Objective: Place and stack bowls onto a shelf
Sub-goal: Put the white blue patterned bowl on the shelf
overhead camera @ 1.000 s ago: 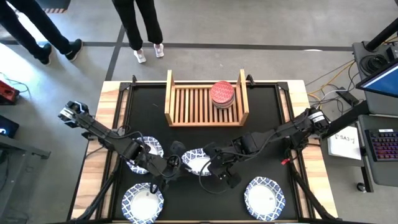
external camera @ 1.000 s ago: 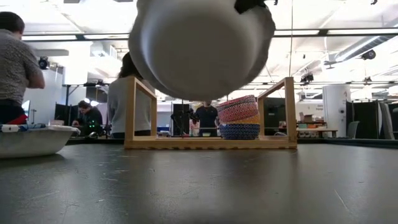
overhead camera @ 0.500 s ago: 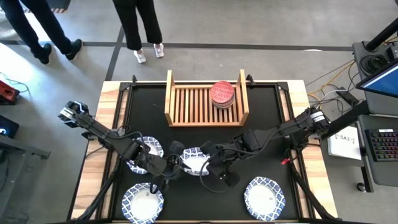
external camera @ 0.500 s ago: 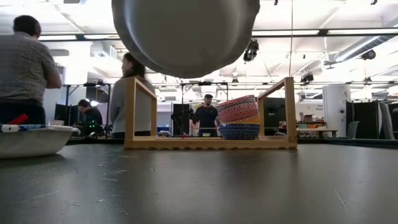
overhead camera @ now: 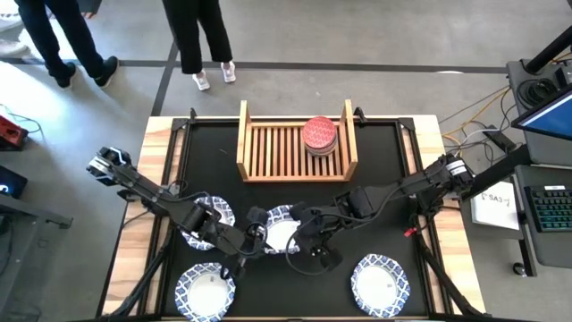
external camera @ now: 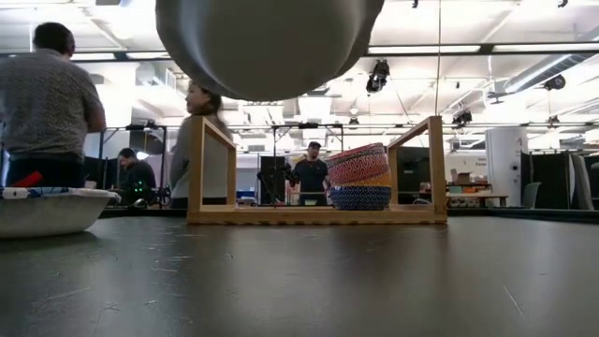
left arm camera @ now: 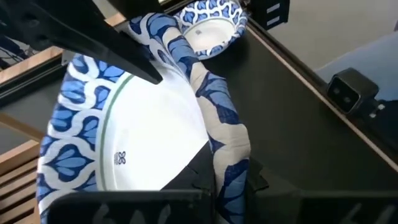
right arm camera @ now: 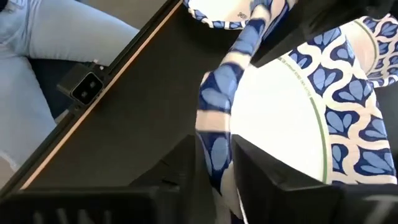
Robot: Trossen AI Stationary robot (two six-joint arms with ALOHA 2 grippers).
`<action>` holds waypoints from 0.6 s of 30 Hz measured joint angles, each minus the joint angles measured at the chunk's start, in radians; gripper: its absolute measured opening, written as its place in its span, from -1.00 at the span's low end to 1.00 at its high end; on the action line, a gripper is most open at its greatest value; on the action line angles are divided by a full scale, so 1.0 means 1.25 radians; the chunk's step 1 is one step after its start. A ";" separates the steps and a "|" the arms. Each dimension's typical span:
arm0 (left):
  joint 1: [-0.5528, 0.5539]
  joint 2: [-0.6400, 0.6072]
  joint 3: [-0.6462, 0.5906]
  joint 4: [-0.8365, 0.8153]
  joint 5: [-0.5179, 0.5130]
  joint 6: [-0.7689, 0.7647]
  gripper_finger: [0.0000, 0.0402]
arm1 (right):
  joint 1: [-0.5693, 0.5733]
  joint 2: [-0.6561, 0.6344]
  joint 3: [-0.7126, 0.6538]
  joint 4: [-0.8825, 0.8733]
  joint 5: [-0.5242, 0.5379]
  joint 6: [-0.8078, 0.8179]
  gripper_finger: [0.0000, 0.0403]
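Observation:
Next, my left gripper sets the large white bowl down and lets go of it on the shelf's bare slats (overhead camera: pixel 276 144) next to the stack of small bowls.
A large white bowl with a blue patterned rim (overhead camera: pixel 281 229) hangs in the air between my two grippers; the low view shows its pale underside (external camera: pixel 267 42) well above the table. My left gripper (overhead camera: pixel 257 235) is shut on its left rim and my right gripper (overhead camera: pixel 304 236) on its right rim. The wooden shelf (overhead camera: pixel 268 148) stands at the far middle of the table. A stack of small bowls with the red one on top (overhead camera: pixel 319 135) rests on the right half of its slatted base (external camera: pixel 360 173). My left gripper pinches the bowl's rim (left arm camera: pixel 225 146) on its left side, one finger inside (left arm camera: pixel 196 180) the bowl and one outside. It comes level from the table's left. The bowl is lifted clear, roughly upright. My right gripper pinches the opposite rim (right arm camera: pixel 214 134), one finger inside (right arm camera: pixel 264 171) and one outside (right arm camera: pixel 180 165). It comes level from the table's right.
Three more blue-rimmed white bowls sit on the black mat: one under my left arm (overhead camera: pixel 211 215), one at the near left (overhead camera: pixel 204 291), one at the near right (overhead camera: pixel 380 284). The shelf's left half is bare slats. People stand beyond the far edge.
Both grippers have risen together with the bowl held between them. In the low view its underside has climbed toward the top of the picture and drifted left. The bowl has also moved slightly toward the shelf.

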 joint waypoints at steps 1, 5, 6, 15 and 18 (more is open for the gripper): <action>0.003 0.003 0.000 0.001 0.000 0.003 -0.99 | 0.000 0.000 0.000 0.000 0.000 0.000 -0.49; 0.022 0.015 0.000 0.013 0.002 0.005 -0.99 | -0.003 0.000 0.000 0.000 0.000 0.017 -0.28; 0.029 0.016 0.000 0.012 0.008 0.005 -0.99 | -0.005 0.000 0.000 0.000 0.000 0.025 -0.23; 0.107 0.016 0.000 0.012 0.109 0.023 -1.00 | -0.044 -0.054 -0.001 -0.069 0.166 0.011 0.10; 0.143 0.014 0.001 -0.006 0.125 0.027 -1.00 | -0.070 -0.082 -0.001 -0.092 0.167 0.019 0.16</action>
